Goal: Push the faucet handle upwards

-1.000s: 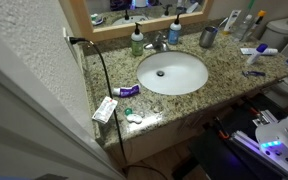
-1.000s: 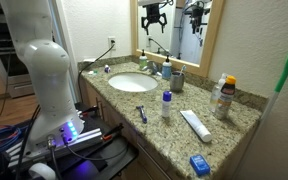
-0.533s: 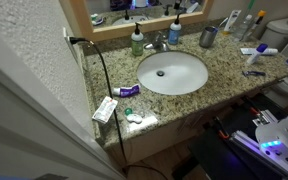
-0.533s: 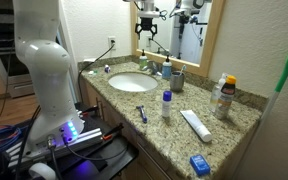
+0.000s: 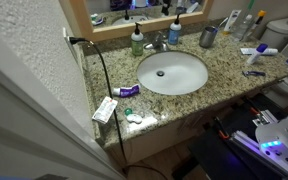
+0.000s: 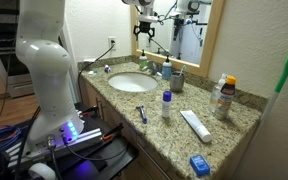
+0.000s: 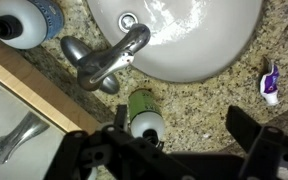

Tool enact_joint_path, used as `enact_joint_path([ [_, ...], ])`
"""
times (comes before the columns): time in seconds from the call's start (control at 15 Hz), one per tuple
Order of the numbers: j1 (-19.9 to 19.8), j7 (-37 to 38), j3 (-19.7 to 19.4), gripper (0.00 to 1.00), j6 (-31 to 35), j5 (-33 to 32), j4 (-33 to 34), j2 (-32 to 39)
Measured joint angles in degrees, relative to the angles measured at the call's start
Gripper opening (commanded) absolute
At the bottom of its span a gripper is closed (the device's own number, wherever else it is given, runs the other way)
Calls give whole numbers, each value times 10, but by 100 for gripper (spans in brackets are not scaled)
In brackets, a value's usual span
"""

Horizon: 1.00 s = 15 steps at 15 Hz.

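Next, my gripper goes to the faucet handle's side (image 5: pixel 158 42) (image 7: pixel 101 77) nearest the green-topped soap bottle and closes there.
The faucet handle (image 7: pixel 112 60) is a silver-grey lever lying over the short chrome faucet, angled toward the white oval sink (image 7: pixel 199 60). The faucet also shows in both exterior views (image 5: pixel 159 43) (image 6: pixel 148 66) behind the sink (image 5: pixel 184 85) (image 6: pixel 124 88). My gripper (image 6: pixel 144 31) hangs open and empty above the faucet, in front of the mirror. In the wrist view its dark fingers (image 7: pixel 184 140) straddle the counter beside the faucet, with the green soap bottle (image 7: pixel 144 115) near one finger. I cannot make the gripper out in the overhead exterior view.
A blue bottle (image 5: pixel 174 32) (image 7: pixel 29 22) and a grey cup (image 5: pixel 208 38) stand by the faucet. A black cable (image 5: pixel 101 62) and a toothpaste tube (image 5: pixel 104 110) lie at one counter end. Bottles (image 6: pixel 222 97) and a white tube (image 6: pixel 195 125) stand at the other end.
The gripper has moved down and sideways in front of the mirror, closer over the faucet. It stays open. Nothing on the counter has moved.
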Motion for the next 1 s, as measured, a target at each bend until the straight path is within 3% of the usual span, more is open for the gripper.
enact_joint_path([
  [0.47, 0, 1, 0, 100, 0, 0, 0, 0],
  [0.6, -2, 41, -2, 100, 14, 6, -6, 6],
  [0.8, -6, 117, -10, 100, 86, 9, -40, 15],
  [1.0, -11, 148, -11, 100, 97, 12, -63, 14],
])
